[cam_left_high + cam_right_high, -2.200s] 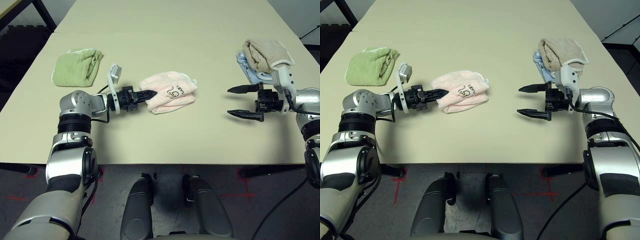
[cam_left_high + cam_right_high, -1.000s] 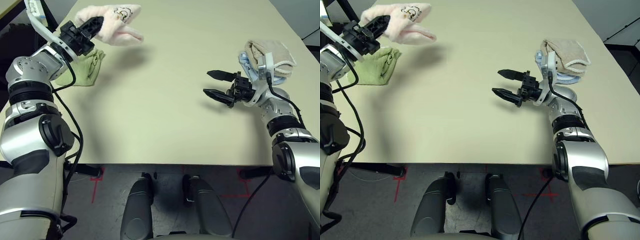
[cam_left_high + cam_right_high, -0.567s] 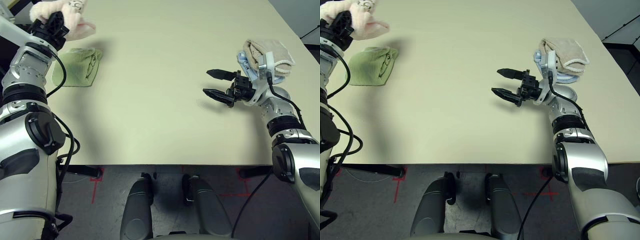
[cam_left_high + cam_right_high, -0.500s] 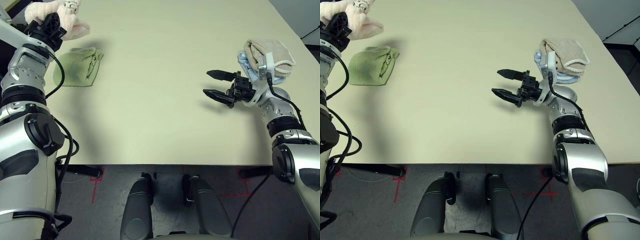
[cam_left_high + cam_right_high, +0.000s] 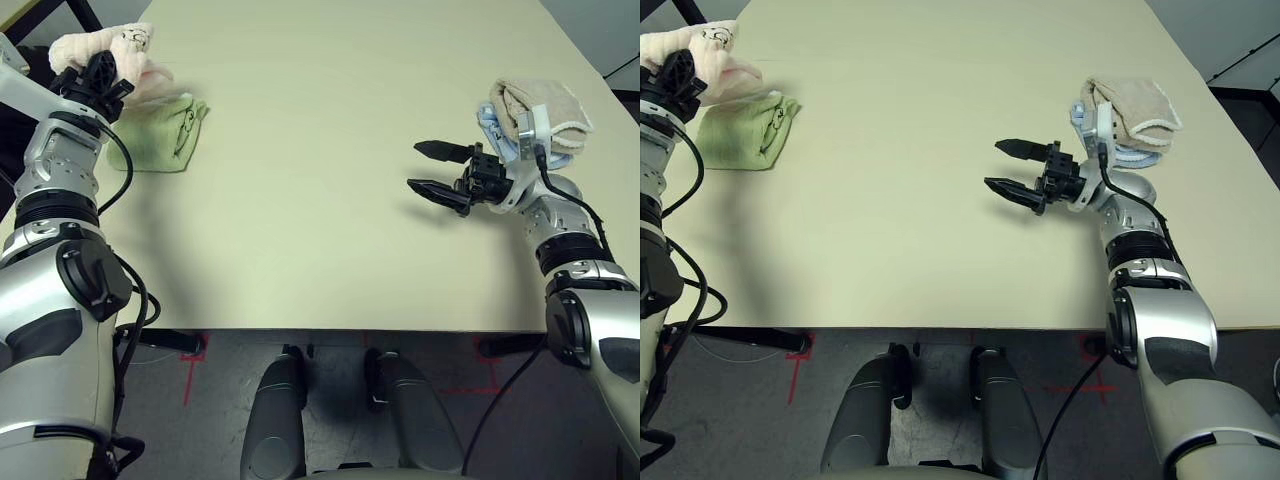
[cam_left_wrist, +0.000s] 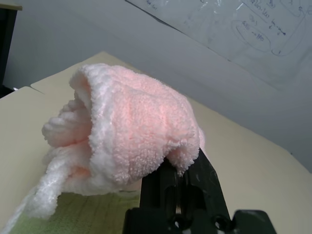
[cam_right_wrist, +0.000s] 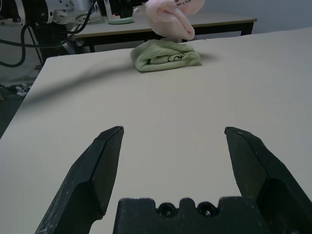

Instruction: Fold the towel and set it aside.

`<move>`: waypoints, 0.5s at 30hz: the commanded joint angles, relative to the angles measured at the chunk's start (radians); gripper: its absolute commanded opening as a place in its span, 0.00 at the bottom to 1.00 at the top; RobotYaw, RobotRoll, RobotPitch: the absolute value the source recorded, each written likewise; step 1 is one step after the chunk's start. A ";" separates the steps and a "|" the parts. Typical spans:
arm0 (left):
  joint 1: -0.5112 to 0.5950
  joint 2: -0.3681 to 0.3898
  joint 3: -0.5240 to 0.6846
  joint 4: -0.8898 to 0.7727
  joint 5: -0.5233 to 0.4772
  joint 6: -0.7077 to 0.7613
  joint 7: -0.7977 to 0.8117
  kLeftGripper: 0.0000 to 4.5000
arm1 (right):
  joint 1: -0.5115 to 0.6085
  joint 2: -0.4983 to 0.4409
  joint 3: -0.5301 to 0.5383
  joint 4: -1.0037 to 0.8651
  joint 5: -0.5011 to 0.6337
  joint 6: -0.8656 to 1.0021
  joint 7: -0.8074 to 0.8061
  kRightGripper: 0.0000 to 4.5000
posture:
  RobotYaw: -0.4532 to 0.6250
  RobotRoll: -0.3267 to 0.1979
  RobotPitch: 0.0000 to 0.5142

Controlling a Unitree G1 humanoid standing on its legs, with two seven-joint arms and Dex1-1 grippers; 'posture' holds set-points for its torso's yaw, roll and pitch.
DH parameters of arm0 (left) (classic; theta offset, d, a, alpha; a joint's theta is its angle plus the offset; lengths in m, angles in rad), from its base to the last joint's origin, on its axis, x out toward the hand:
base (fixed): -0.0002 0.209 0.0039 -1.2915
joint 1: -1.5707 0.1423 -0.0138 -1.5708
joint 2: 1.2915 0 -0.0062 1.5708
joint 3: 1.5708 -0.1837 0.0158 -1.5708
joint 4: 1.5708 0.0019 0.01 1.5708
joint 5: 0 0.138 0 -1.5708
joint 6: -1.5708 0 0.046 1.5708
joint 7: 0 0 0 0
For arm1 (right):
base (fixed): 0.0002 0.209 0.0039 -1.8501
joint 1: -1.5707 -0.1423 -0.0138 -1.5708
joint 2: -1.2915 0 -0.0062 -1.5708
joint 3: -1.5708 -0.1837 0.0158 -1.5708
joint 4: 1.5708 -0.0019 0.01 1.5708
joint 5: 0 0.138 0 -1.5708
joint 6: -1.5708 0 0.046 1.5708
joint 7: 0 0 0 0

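Note:
The robot's left gripper should set the pink towel down on top of the folded light green towel [image 5: 138, 120] [image 6: 83, 212].
The towel [image 5: 92, 46], pale pink terry bunched into a bundle, hangs at the table's far left corner with my left gripper [image 5: 102, 74] shut on it. It sits just above the far left end of a folded light green towel [image 5: 160, 130]; whether they touch I cannot tell. In the left wrist view the pink towel [image 6: 131, 131] drapes over my black fingers [image 6: 195, 180], with green cloth [image 6: 73, 214] below. My right gripper [image 5: 415, 167] hovers open over the right half of the table with nothing between its fingers [image 7: 105, 161].
A beige towel [image 5: 535, 105] lies on a blue one at the right edge, behind my right wrist. The table [image 5: 300, 200] is bare between the two arms. The right wrist view looks across it to the green towel [image 7: 165, 55].
My left gripper has carried the pink towel further left and slightly down, to just over the green towel. The right arm has stayed still, still open.

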 commanded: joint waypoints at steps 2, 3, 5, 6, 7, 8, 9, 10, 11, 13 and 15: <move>0.021 0.000 -0.019 0.021 0.032 -0.015 -0.039 0.00 | 0.020 -0.011 -0.018 -0.029 0.014 0.011 0.004 1.00 | 0.36 0.62 0.40; 0.028 0.000 -0.022 0.022 0.037 -0.015 -0.043 0.00 | 0.020 -0.012 -0.018 -0.030 0.015 0.011 0.005 1.00 | 0.36 0.62 0.40; 0.046 -0.003 -0.026 0.022 0.044 -0.008 -0.050 0.00 | 0.020 -0.015 -0.018 -0.037 0.016 0.017 0.007 1.00 | 0.35 0.62 0.42; 0.061 -0.006 -0.025 0.021 0.043 -0.003 -0.046 0.00 | 0.020 -0.017 -0.017 -0.040 0.017 0.020 0.008 1.00 | 0.35 0.62 0.42; 0.073 -0.008 -0.024 0.021 0.042 0.003 -0.040 0.00 | 0.020 -0.019 -0.016 -0.042 0.018 0.022 0.009 1.00 | 0.35 0.62 0.42; 0.089 -0.010 -0.029 0.019 0.045 0.004 -0.040 0.00 | 0.020 -0.020 -0.015 -0.044 0.019 0.024 0.009 1.00 | 0.35 0.62 0.42; 0.103 -0.013 -0.030 0.015 0.046 0.007 -0.036 0.00 | 0.020 -0.021 -0.015 -0.046 0.019 0.025 0.009 1.00 | 0.35 0.62 0.42; 0.112 -0.015 -0.031 0.012 0.046 0.008 -0.034 0.00 | 0.020 -0.022 -0.014 -0.047 0.019 0.026 0.009 1.00 | 0.35 0.62 0.41; 0.128 -0.020 -0.034 0.006 0.048 0.012 -0.033 0.00 | 0.019 -0.022 -0.014 -0.047 0.019 0.026 0.009 1.00 | 0.36 0.62 0.41; 0.155 -0.026 -0.031 -0.004 0.044 0.027 -0.013 0.00 | 0.016 -0.022 -0.012 -0.044 0.018 0.024 0.009 1.00 | 0.36 0.62 0.40; 0.178 -0.032 -0.024 -0.022 0.033 0.039 -0.010 0.00 | 0.013 -0.020 -0.011 -0.042 0.017 0.022 0.008 1.00 | 0.36 0.62 0.40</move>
